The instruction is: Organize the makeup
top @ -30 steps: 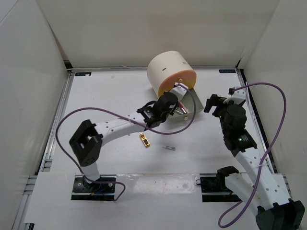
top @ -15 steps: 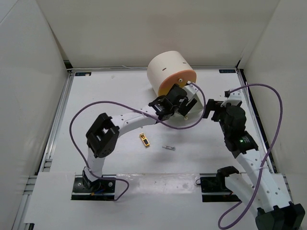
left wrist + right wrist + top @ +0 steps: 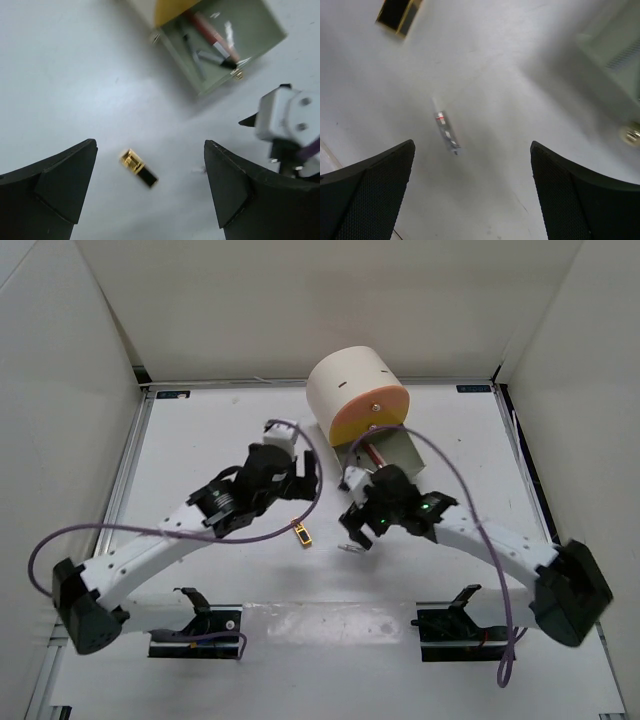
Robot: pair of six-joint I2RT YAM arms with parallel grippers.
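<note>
Next, I lower my left gripper to the middle (image 3: 302, 532) (image 3: 139, 169) of the gold and black lipstick on the white table and close it there.
A gold and black lipstick (image 3: 302, 533) lies on the white table, seen below and between the fingers in the left wrist view (image 3: 138, 168). My left gripper (image 3: 290, 485) (image 3: 150, 149) hangs open above it, holding nothing. A thin silvery makeup piece (image 3: 352, 548) (image 3: 446, 132) lies just right of the lipstick. Over that piece my right gripper (image 3: 358, 522) (image 3: 472, 147) stands open and empty. The pulled-out drawer (image 3: 398, 453) (image 3: 260, 37) of the cream box holds a pink gloss tube (image 3: 212, 31) and dark pencils (image 3: 216, 59).
The large cream cylindrical box (image 3: 352, 385) with its orange front (image 3: 372, 416) stands at the back centre. White walls close in the table on three sides. Purple cables loop beside both arms. The lipstick (image 3: 397, 15) shows at the right wrist view's top left.
The left gripper opened at the drawer and pulled back left and nearer, over the lipstick. The right arm swung from the right side to the middle, above the silvery piece.
</note>
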